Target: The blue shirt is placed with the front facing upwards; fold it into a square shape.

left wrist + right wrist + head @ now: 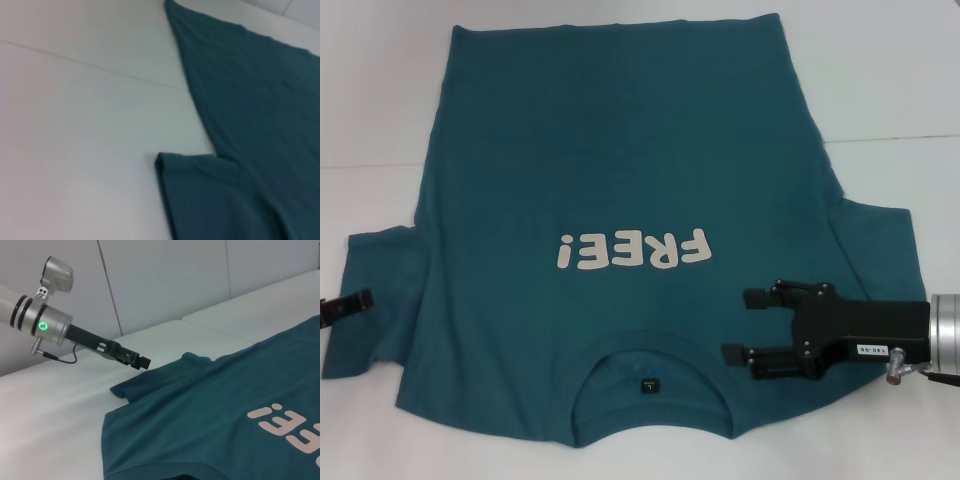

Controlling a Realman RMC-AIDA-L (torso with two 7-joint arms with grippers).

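Note:
The left gripper hovers open above the sleeve, which lies flat, so it should go lower and pinch the sleeve's outer edge (334, 334) before the sleeve is folded inward.
The blue shirt (620, 180) lies flat and front up on the white table, with the collar (650, 385) toward me and the cream "FREE!" print (632, 250) upside down. My right gripper (735, 325) is open and empty over the shirt's shoulder, just right of the collar. My left gripper (348, 306) is at the outer edge of the left sleeve (375, 300); it also shows in the right wrist view (137, 361) beside that sleeve (130, 387). The left wrist view shows the sleeve (200, 195) and the shirt's side edge (240, 90).
The white table (380, 100) extends around the shirt, with a seam line (360, 163) across it. A pale wall (165, 280) stands behind the table in the right wrist view.

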